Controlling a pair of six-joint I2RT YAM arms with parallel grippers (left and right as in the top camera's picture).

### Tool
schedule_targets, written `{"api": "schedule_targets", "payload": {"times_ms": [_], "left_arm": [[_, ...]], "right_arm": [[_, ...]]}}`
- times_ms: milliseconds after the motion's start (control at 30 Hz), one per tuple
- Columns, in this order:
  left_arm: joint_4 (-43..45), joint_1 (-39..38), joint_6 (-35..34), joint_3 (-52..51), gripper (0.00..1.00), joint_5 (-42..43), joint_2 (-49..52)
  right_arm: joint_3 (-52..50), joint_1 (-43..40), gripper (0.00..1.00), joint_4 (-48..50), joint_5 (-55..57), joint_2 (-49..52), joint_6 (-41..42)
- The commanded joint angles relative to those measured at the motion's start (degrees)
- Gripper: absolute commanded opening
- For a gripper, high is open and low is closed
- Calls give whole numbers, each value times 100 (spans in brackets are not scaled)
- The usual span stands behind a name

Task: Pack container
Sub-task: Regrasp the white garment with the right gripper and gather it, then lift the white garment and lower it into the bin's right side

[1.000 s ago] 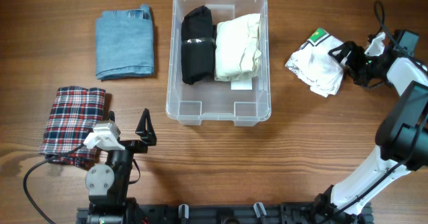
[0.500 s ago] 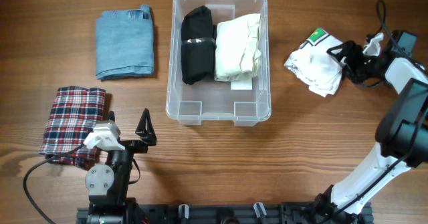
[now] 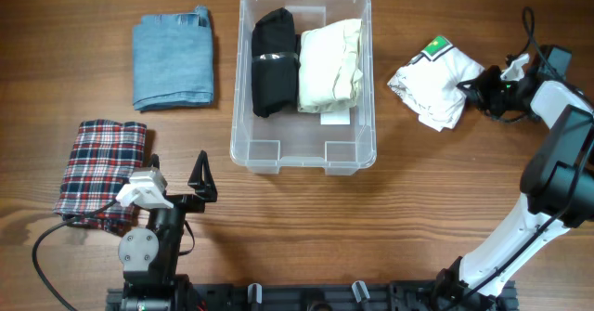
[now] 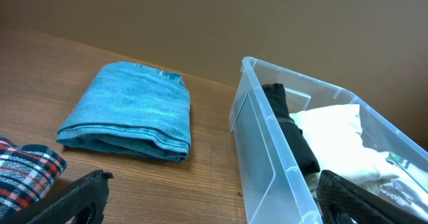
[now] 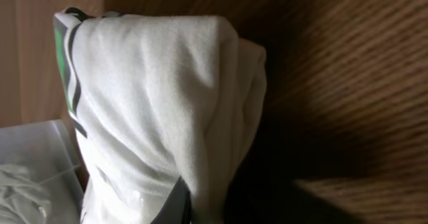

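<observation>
Next, I let go of the white garment with my right gripper in the clear container's near half [image 3: 287, 125], in front of the black garment. The white garment now lies crumpled on the wood.
The clear container [image 3: 303, 142] stands mid-table with a rolled black garment [image 3: 273, 60] and a cream garment [image 3: 329, 65] side by side in its far half. To its right a crumpled white garment with green trim [image 3: 429, 86] lies on the wood. My right gripper [image 3: 473, 86] is shut on that garment's right edge. In the right wrist view the white cloth [image 5: 154, 103] fills much of the left half of the frame and is pinched at a dark finger [image 5: 175, 207]. My left gripper [image 3: 200, 183] rests open and empty near the front left. The left wrist view faces the container wall [image 4: 267, 144].
A folded blue cloth [image 3: 172, 60] lies left of the container, also in the left wrist view as the blue cloth [image 4: 130, 110]. A folded plaid cloth [image 3: 102, 167] sits beside the left arm's gripper. The right arm reaches in from the front right corner.
My right gripper went from open to shut on the white garment's edge. The garment bunched and shifted slightly left. The left arm has not moved.
</observation>
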Motion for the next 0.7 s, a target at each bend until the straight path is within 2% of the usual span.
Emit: {"api": "schedule_targets", "payload": {"times_ms": [0,233,667], "left_arm": [[-20,42,118,-37,100,-74,-42],[-20,42,118,-35,100,-74,-42],[-20,42,118,-37,100,-74,-42]], "right_arm": [[-46,44,4,205,-568,120,94],[68,46,4,280,-1434,-551,175],[81,264,4,315,-2076,-2863,820]]}}
